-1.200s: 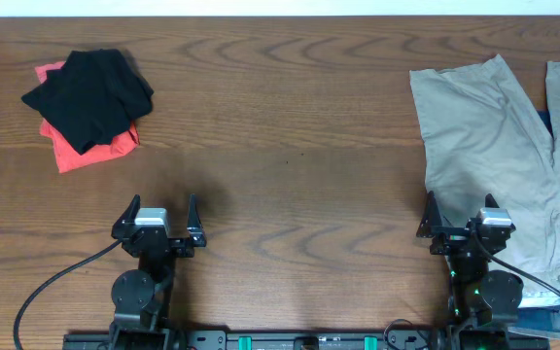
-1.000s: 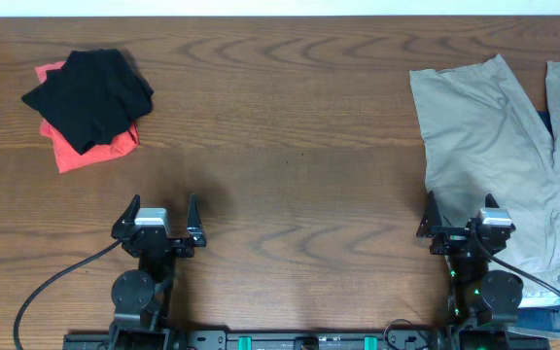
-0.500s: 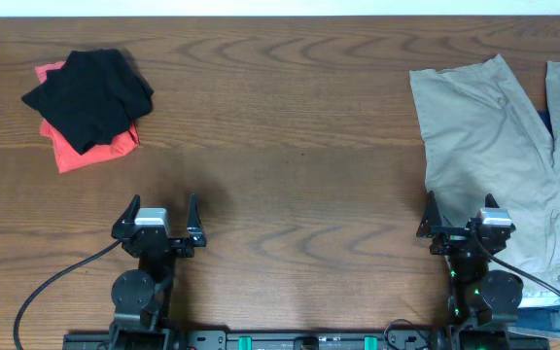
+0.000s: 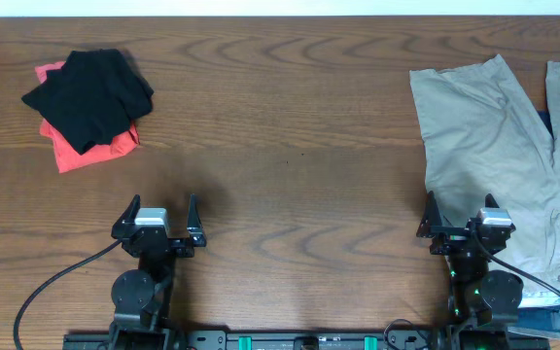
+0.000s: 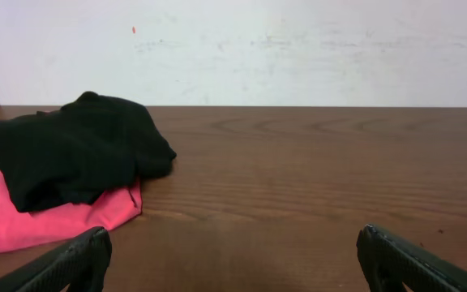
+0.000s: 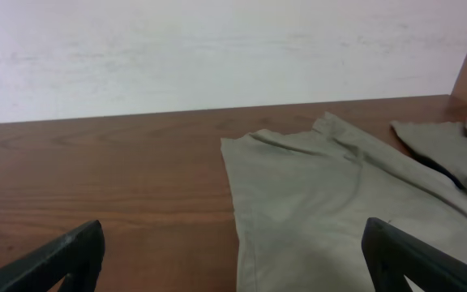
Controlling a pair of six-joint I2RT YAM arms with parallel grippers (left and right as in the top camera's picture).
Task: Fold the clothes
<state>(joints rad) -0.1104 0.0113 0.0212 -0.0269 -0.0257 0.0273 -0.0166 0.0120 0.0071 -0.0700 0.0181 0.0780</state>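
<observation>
The robot's right gripper should close on the khaki-beige shorts' outer side edge (image 4: 441, 223), next to the bare tabletop and toward the front of the table.
Khaki-beige shorts (image 4: 499, 156) lie spread flat at the table's right side, and show in the right wrist view (image 6: 339, 203). A black garment (image 4: 90, 92) lies on an orange-red piece (image 4: 90, 151) at the far left; both show in the left wrist view, black (image 5: 71, 154) over red (image 5: 47, 223). My left gripper (image 4: 160, 216) is open and empty near the front edge, well short of the black pile. My right gripper (image 4: 460, 219) is open and empty, its right finger over the shorts' near left edge.
A strip of navy fabric (image 4: 544, 119) shows between the two shorts legs. Something blue (image 4: 557, 319) lies at the front right corner. A white wall (image 5: 242, 49) stands behind the wooden table (image 4: 290, 126). Black cables (image 4: 56, 282) run from the arm bases.
</observation>
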